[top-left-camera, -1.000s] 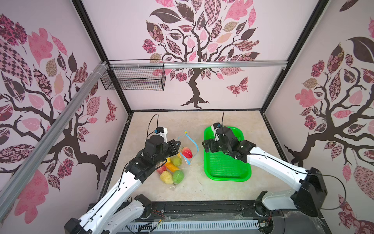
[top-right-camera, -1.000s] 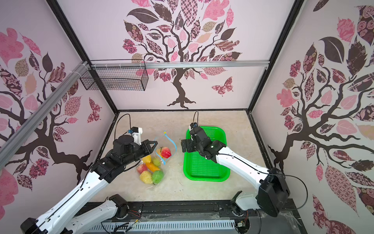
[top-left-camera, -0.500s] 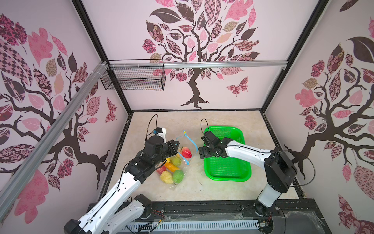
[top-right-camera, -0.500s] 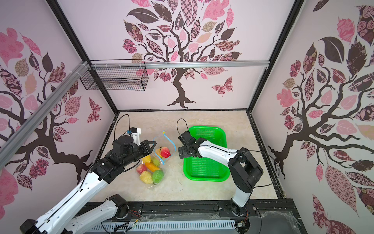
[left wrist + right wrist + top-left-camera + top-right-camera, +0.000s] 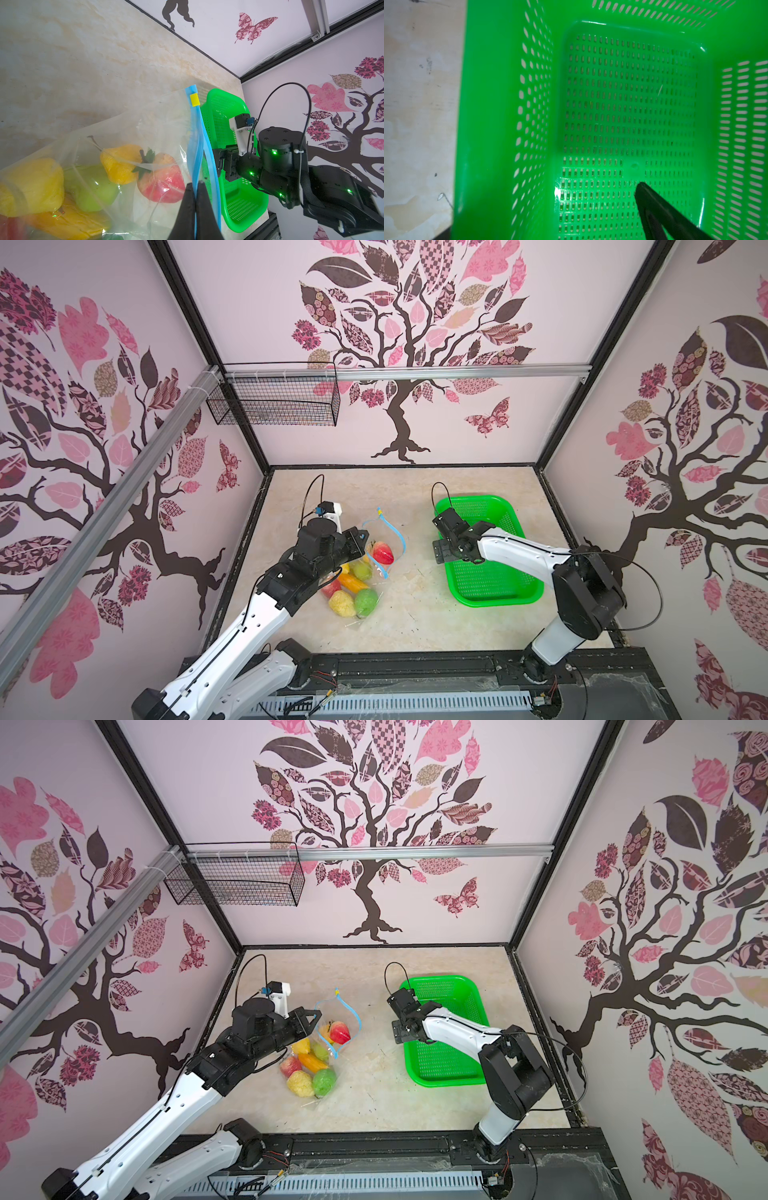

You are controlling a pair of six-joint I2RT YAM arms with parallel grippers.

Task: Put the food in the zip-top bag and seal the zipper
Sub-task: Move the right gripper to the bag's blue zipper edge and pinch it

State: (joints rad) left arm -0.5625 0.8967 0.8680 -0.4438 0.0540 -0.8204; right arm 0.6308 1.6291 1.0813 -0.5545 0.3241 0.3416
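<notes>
The robot's right gripper will grip the zipper's free side (image 5: 402, 540) and lift the bag before sealing, as the strawberry lies close to the bag's gaping opening.
The zip-top bag (image 5: 365, 572) lies on the table left of centre, in both top views, clear and crinkled. The food is inside it: a red strawberry (image 5: 382, 553) near the mouth, a bumpy yellow piece (image 5: 341, 603), a green one (image 5: 366, 600) and an orange carrot (image 5: 353, 583). The zipper (image 5: 197, 133) is a light-blue strip with a yellow slider (image 5: 194, 99) at its far end, and the mouth gapes (image 5: 347, 1011). My left gripper (image 5: 195, 184) is shut on the zipper strip at the mouth's near side. My right gripper (image 5: 441, 550) is open astride the basket's left rim, with one finger (image 5: 652, 199) inside.
A green mesh basket (image 5: 519, 531) stands right of centre; its perforated floor (image 5: 629, 104) fills the right wrist view. A black wire basket (image 5: 274, 406) hangs on the back-left wall. Black frame rails edge the table.
My right gripper has drawn back from over the basket's far left corner to its left rim, and the arm has reached down. The left gripper has kept its pinch on the bag.
</notes>
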